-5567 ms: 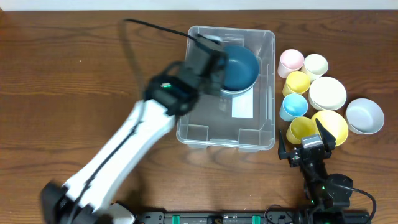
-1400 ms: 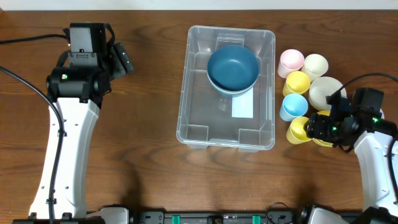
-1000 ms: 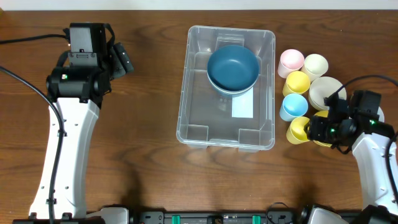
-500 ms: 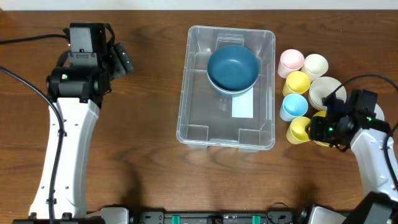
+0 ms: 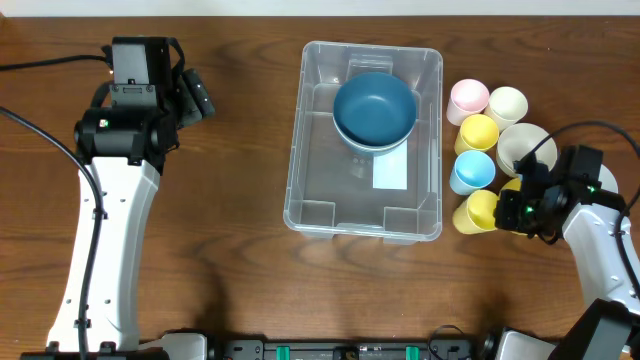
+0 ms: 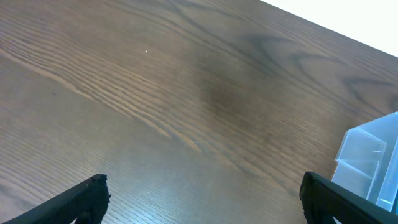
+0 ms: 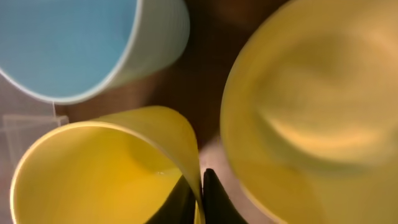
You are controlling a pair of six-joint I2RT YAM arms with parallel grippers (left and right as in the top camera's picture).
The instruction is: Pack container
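My right gripper needs to let go of the yellow cup in the container's near corner [image 5: 322, 203], on the side toward my left gripper.
The container [image 5: 298, 150], a clear plastic bin, stands mid-table with a dark blue bowl [image 5: 374, 108] in its far end. My right gripper [image 5: 510, 210] is right of it, shut on the rim of a yellow cup [image 5: 477, 211]. In the right wrist view the cup's thin wall [image 7: 93, 174] is pinched between the two dark fingers of the gripper [image 7: 200, 186]. My left gripper [image 5: 195, 97] is at the far left, open over bare wood. Its fingers [image 6: 87, 196] hold nothing, and a corner of the container [image 6: 373, 162] shows at the right.
Cups cluster right of the container: pink [image 5: 468, 97], cream [image 5: 507, 103], yellow [image 5: 477, 132] and light blue [image 5: 472, 171]. A white bowl [image 5: 522, 148] sits beside them. A yellow bowl [image 7: 311, 112] lies right next to the held cup, with the blue cup [image 7: 68, 43] just beyond.
My right gripper has closed onto the yellow cup's rim, and the cup has shifted slightly left. The left arm has moved from over the container to the far left.
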